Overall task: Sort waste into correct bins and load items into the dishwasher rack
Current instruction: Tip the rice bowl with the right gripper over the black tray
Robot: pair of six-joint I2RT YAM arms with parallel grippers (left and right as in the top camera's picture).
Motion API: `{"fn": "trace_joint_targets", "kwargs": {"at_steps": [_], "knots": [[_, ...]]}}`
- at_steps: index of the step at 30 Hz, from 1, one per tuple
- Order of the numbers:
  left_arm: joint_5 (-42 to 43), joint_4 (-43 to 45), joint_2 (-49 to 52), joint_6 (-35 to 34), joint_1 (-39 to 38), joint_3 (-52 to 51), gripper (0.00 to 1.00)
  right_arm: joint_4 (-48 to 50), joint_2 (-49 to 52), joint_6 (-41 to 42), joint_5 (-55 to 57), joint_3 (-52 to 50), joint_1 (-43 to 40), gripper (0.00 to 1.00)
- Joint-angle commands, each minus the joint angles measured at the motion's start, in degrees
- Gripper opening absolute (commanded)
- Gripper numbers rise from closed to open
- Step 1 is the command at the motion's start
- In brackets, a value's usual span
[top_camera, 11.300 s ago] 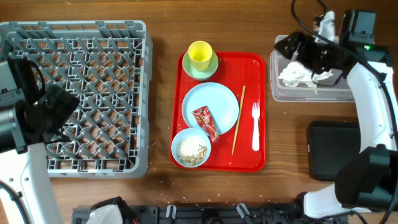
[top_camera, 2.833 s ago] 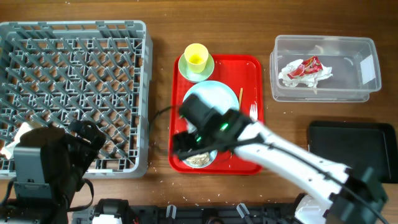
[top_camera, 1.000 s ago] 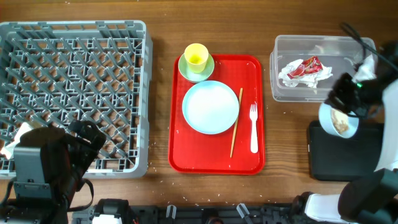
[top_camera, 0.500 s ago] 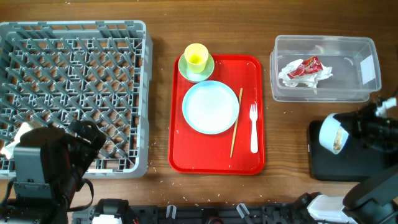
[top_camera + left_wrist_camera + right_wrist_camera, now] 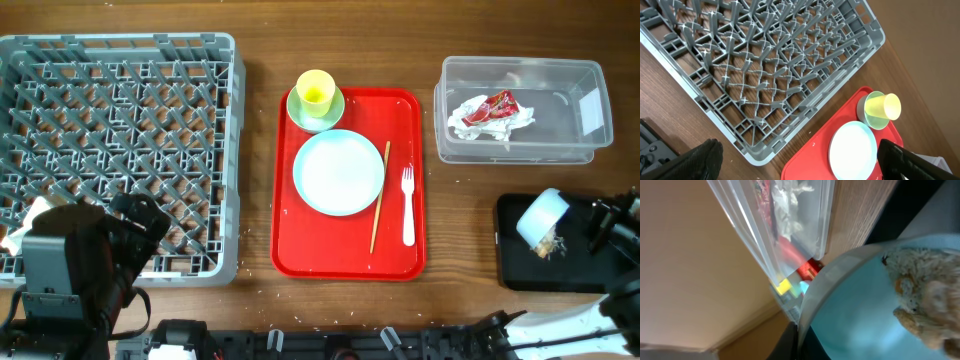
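The robot's right gripper will release the light-blue bowl, now tipped over the black tray, on top of the plate (image 5: pixel 338 173) (image 5: pixel 804 286) on the red serving tray.
My right gripper (image 5: pixel 799 342) is shut on the rim of the light-blue bowl (image 5: pixel 541 218), which is tipped on its side over the black tray (image 5: pixel 520 275). Rice scraps (image 5: pixel 925 300) cling inside the bowl and a few lie on the tray (image 5: pixel 548 243). The clear tub (image 5: pixel 440 110) holds the red wrapper (image 5: pixel 492 106) and the white napkin (image 5: pixel 470 122). The plate (image 5: pixel 339 172), yellow cup (image 5: pixel 318 90) on its green dish (image 5: pixel 300 112), fork (image 5: pixel 408 205) and stick (image 5: pixel 379 197) sit on the red serving tray. My left gripper (image 5: pixel 800 167) hangs open beside the grey rack (image 5: pixel 120 150).
The red serving tray (image 5: pixel 400 120) lies mid-table between the rack and the tub. My left arm (image 5: pixel 80 270) covers the rack's near left corner. The black tray sits at the near right, just in front of the tub. Crumbs dot the wood along the front edge.
The bowl has moved from the red serving tray to over the black tray and been tipped. Bits of rice now lie on the tray. The left arm has moved a little.
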Motion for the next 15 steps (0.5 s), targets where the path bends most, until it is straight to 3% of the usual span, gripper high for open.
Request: {"fn": "trace_joint_targets", "kwargs": {"at_steps": [1, 7, 9, 10, 11, 13, 15], "knots": [[-1.14, 0.13, 0.0, 0.09, 0.31, 0.46, 1.0, -2.03, 1.4, -6.36, -5.66, -0.09, -2.82, 0.04], [-1.14, 0.13, 0.0, 0.09, 0.31, 0.46, 1.0, -7.54, 1.4, -12.85, -8.55, -0.09, -6.38, 0.04], [-1.14, 0.13, 0.0, 0.09, 0.31, 0.46, 1.0, -3.87, 1.51, -8.85, -5.86, -0.09, -6.43, 0.04], [-1.14, 0.13, 0.0, 0.09, 0.31, 0.46, 1.0, -6.05, 1.51, -11.61, -7.04, -0.09, -6.43, 0.04], [-1.14, 0.13, 0.0, 0.09, 0.31, 0.46, 1.0, -9.16, 1.51, -19.54, -10.97, -0.09, -6.43, 0.04], [-1.14, 0.13, 0.0, 0.09, 0.31, 0.46, 1.0, -5.77, 1.51, -13.4, -7.76, -0.09, -6.43, 0.04], [-1.14, 0.13, 0.0, 0.09, 0.31, 0.46, 1.0, -6.56, 1.51, -16.35, -8.98, -0.04, -6.4, 0.04]]}}
